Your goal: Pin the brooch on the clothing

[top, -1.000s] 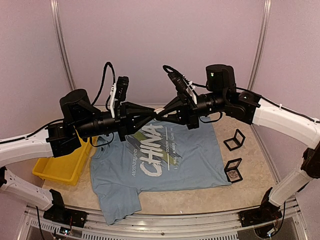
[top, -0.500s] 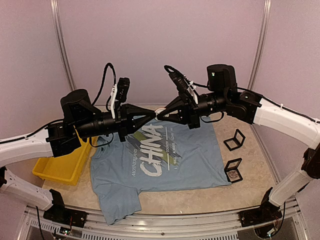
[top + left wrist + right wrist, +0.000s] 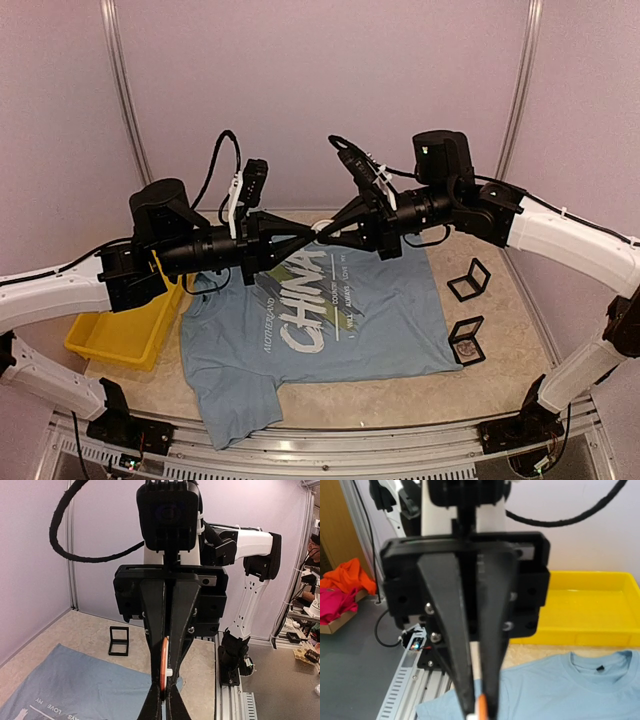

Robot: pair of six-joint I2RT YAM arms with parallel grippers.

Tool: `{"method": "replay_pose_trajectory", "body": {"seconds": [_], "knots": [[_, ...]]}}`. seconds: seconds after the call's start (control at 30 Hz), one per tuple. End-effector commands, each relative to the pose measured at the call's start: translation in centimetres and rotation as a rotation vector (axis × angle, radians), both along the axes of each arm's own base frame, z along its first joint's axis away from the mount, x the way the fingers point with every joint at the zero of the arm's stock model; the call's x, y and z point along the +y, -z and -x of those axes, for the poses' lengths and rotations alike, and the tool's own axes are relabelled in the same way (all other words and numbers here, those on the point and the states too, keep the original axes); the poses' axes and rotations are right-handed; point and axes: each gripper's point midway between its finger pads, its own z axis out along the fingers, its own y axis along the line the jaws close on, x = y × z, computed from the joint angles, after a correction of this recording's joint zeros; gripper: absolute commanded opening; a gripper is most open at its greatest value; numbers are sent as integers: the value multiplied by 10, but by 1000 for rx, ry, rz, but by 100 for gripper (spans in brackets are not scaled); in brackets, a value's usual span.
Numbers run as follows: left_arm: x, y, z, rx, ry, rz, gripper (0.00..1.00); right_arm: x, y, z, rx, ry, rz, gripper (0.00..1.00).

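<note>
The fingers of the robot's right gripper reach far over the brooch beside its white piece, so that gripper should open, back away and take the brooch's near edge (image 3: 165,641).
My two grippers meet tip to tip in the air above the clothing (image 3: 400,310), a light blue T-shirt with white "CHINA" lettering lying flat on the table. The brooch (image 3: 164,662), a thin orange disc with a small white piece on one side, stands edge-on between them. The right gripper (image 3: 165,680) is shut on its upper part. The left gripper (image 3: 163,696) is shut on its lower edge. In the right wrist view the brooch (image 3: 482,706) shows at the bottom between the left gripper's (image 3: 479,700) fingertips. From above, the brooch (image 3: 320,224) is mostly hidden by fingers.
A yellow bin (image 3: 120,335) stands left of the shirt. Two black display frames sit right of it, both hinged open, each with one half flat (image 3: 468,280) and one raised (image 3: 467,341). The arms cross the table's back half at mid height. Purple walls close in the back and sides.
The left gripper's jaws closed, and it pushed slightly rightward, so its fingertips now overlap the right gripper's. The right gripper stayed shut and barely moved.
</note>
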Motion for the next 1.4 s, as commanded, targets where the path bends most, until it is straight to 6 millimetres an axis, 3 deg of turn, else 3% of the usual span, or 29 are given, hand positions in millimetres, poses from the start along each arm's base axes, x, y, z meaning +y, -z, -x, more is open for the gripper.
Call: {"method": "replay_pose_trajectory", "body": {"seconds": [0.0, 0.27, 0.47, 0.67, 0.77, 1.0, 1.2, 1.37], "knots": [[-4, 11, -10, 44, -18, -34, 0, 0, -17, 19, -36, -66, -47, 0], [0, 12, -13, 40, -52, -22, 0, 1, -14, 18, -31, -60, -36, 0], [8, 15, -16, 29, -79, -30, 0, 0, -10, 12, -53, -21, -16, 37], [12, 19, -19, 31, -86, -62, 0, -2, -14, 6, -87, 23, 3, 60], [13, 24, -18, 21, -87, -96, 0, -9, -14, -7, -113, 101, 35, 70], [17, 30, -12, -24, -91, -195, 0, -23, -10, -15, -113, 143, 122, 65], [17, 35, -8, -19, -76, -226, 0, -15, 3, -17, -117, 118, 143, 46], [15, 35, -6, -20, -72, -232, 0, -8, 20, -21, -100, 111, 181, 44]]}}
